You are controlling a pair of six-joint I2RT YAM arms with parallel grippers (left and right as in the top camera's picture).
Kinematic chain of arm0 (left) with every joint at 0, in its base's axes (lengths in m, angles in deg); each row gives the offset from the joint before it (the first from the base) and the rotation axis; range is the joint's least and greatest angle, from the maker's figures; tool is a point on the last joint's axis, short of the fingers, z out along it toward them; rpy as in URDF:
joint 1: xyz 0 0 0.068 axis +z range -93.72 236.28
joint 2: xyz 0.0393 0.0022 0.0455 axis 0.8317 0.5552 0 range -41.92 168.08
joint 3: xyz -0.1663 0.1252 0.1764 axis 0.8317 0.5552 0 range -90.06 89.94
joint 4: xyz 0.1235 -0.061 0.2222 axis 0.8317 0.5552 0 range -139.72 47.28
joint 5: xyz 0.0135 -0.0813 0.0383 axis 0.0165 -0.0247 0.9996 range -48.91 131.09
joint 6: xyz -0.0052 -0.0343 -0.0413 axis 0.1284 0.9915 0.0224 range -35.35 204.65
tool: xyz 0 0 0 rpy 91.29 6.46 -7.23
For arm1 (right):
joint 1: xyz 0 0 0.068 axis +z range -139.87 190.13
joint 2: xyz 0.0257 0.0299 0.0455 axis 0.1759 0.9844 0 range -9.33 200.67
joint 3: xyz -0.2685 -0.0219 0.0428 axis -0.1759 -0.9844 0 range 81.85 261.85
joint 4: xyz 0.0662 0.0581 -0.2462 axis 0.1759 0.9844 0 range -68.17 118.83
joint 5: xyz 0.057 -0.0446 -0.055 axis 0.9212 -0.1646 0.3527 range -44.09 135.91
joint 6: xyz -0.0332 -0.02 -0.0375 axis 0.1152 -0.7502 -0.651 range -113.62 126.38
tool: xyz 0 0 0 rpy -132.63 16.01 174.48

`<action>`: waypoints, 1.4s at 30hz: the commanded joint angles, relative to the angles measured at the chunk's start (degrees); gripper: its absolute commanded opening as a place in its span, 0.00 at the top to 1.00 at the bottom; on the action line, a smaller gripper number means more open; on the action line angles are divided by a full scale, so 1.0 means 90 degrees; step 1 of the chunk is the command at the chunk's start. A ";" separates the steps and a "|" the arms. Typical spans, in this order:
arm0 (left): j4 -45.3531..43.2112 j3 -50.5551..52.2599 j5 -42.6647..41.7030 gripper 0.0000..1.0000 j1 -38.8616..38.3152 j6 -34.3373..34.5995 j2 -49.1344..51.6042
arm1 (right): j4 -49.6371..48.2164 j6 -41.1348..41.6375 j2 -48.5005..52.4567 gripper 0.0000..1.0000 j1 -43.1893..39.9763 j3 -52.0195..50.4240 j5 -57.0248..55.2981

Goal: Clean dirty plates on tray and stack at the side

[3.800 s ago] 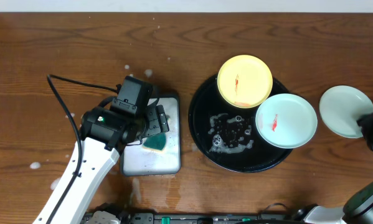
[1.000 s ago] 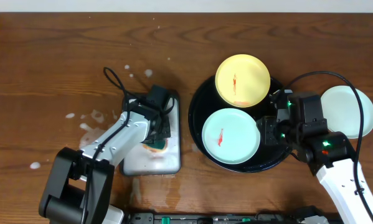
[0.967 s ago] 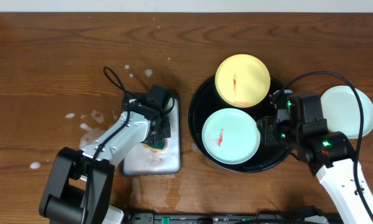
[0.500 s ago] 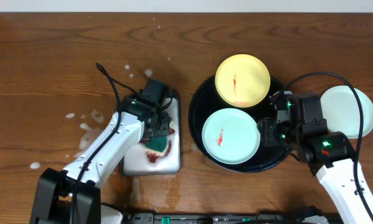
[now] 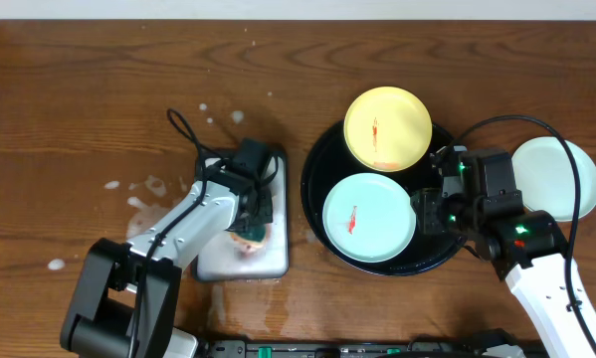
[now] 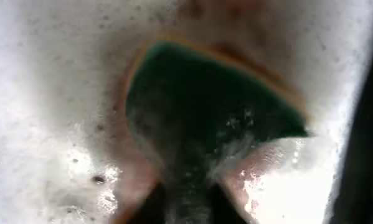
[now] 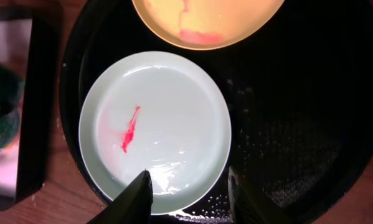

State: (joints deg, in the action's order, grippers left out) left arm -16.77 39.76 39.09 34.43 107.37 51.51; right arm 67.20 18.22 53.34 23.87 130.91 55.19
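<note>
The mint plate with the red smear lies loose in the black tray, so the robot's right gripper will pinch its near rim [image 7: 218,177] before the left gripper scrubs.
Inside the black tray [image 5: 317,169] a pale mint plate [image 5: 367,217] with a red smear lies at the front left. A yellow plate [image 5: 387,129], also smeared red, rests on the tray's back rim. Another mint plate [image 5: 554,177] sits on the table to the right. My right gripper [image 7: 187,180] hovers open over the near rim of the smeared mint plate [image 7: 155,124], one finger above the plate and the other above the tray [image 7: 311,124]. My left gripper [image 6: 186,193] is shut on a green sponge [image 6: 205,106] and presses it onto the white tray [image 5: 218,264].
The white tray [image 6: 49,93] is wet and foamy, with reddish stains near the sponge. Splashes of water and foam [image 5: 143,189] lie on the wooden table left of it. The left arm's cable [image 5: 183,129] loops over the table behind the white tray.
Half a second ago the left gripper was lifted and open above the sponge; now it is back down and shut on it. Over the last few seconds the right arm and the smeared mint plate have moved to the left.
</note>
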 commanded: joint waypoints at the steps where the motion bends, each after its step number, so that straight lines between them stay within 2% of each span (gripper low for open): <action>1: 0.0129 0.0010 0.0005 0.92 0.0034 -0.0007 0.0124 | 0.0053 -0.0083 -0.0005 0.63 0.0027 0.0039 0.0049; 9: 0.1392 -0.1120 -0.0049 0.93 -0.0022 -0.0044 -0.0369 | 0.0044 0.0015 0.0090 0.64 0.0027 -0.0024 -0.0503; 15: 0.1904 -0.2086 -0.0855 0.92 -0.0442 0.0066 -0.0571 | -0.0092 0.0209 0.0784 0.65 0.0019 -0.0066 -0.0437; 19: 0.1399 -0.2339 -0.1375 0.93 -0.0986 0.0454 -0.0568 | -0.0372 0.0206 0.1518 0.66 0.0019 -0.0066 0.0000; 29: 0.0080 -0.2324 -0.1384 0.92 -0.2159 0.1513 0.0384 | -0.1219 0.0202 0.3383 0.68 -0.0211 -0.0066 0.0095; 35: -0.0520 -0.2324 -0.1452 0.93 -0.2616 0.1749 0.1370 | -0.1275 0.0078 0.3920 0.86 -0.0449 -0.0066 0.0260; 38: -0.0746 -0.2324 -0.1450 0.93 -0.2739 0.1778 0.1719 | -0.1260 -0.0005 0.3917 0.86 -0.0444 -0.0063 0.0355; 42: -0.0782 -0.2324 -0.1433 0.93 -0.2764 0.1865 0.2127 | -0.1083 -0.0036 0.3757 0.79 -0.0500 -0.0022 0.0481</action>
State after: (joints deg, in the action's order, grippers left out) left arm -23.94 19.48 26.17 9.54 122.61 68.18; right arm 55.85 18.83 86.33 20.22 131.26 59.52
